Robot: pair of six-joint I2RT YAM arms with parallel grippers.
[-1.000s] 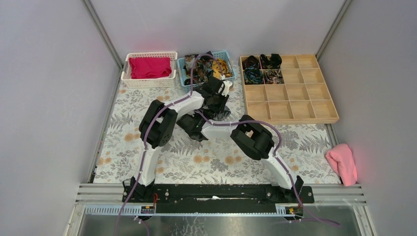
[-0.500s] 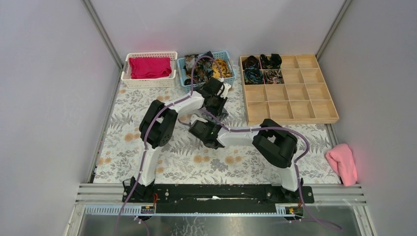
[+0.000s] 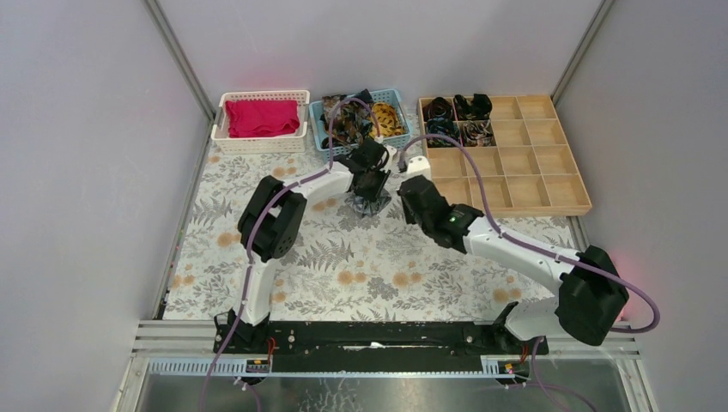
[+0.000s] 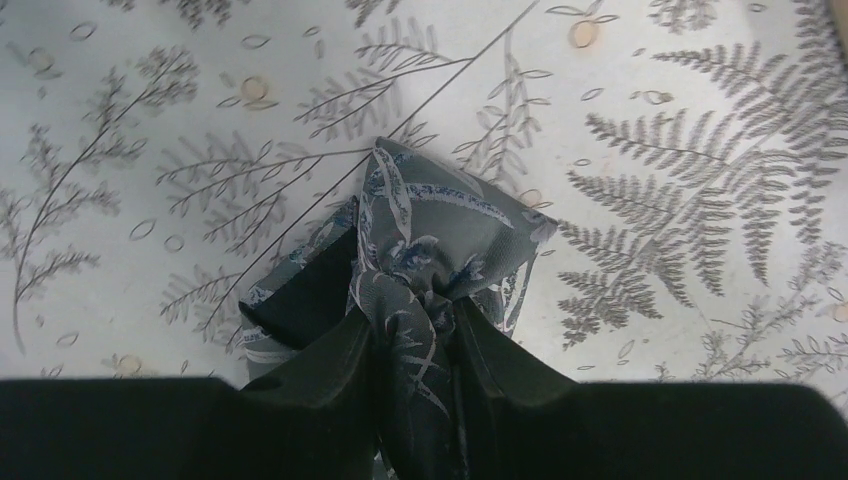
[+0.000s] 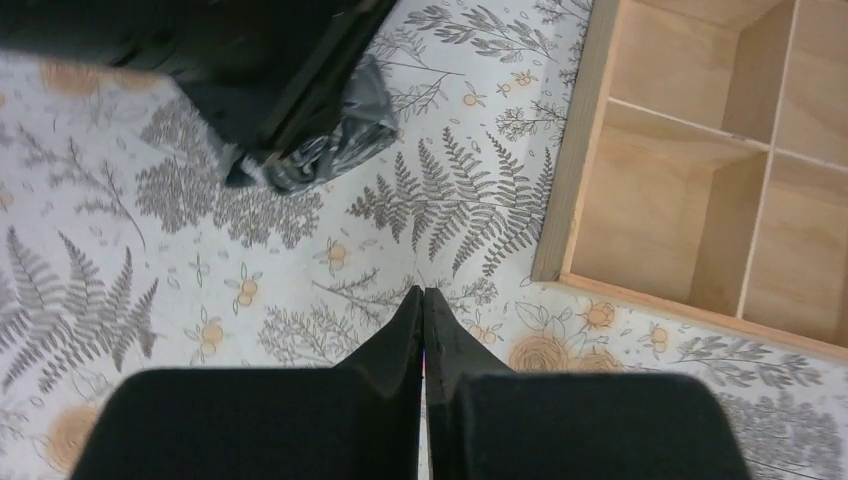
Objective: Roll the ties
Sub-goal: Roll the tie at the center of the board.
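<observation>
The tie bundle is covered by my left gripper from the far side, so my right gripper needs to swing around, open and grab the tie from the tie's near side (image 3: pixel 353 215).
A dark grey patterned tie (image 4: pixel 450 210), bunched into a folded bundle, is pinched between the fingers of my left gripper (image 4: pixel 412 310) just above the floral mat. From above, that left gripper (image 3: pixel 367 190) is at the middle far part of the mat, with the tie bundle (image 3: pixel 364 207) under it. My right gripper (image 5: pixel 423 293) is shut and empty, its tips pressed together over the mat. It (image 3: pixel 407 180) sits just right of the left gripper, beside the wooden tray's near-left corner. In the right wrist view the held tie (image 5: pixel 335 150) shows at upper left.
A wooden compartment tray (image 3: pixel 515 209) at far right holds rolled ties (image 3: pixel 455 120) in its far-left cells. A blue basket (image 3: pixel 402 130) holds loose ties (image 3: pixel 356 118). A white basket (image 3: pixel 257 144) holds a magenta cloth. A pink cloth (image 3: pixel 598 283) lies off the mat's right edge.
The right arm swung out to the right and stretched toward the tray corner, and its gripper went from open to shut. The left gripper kept its hold on the tie and shifted slightly.
</observation>
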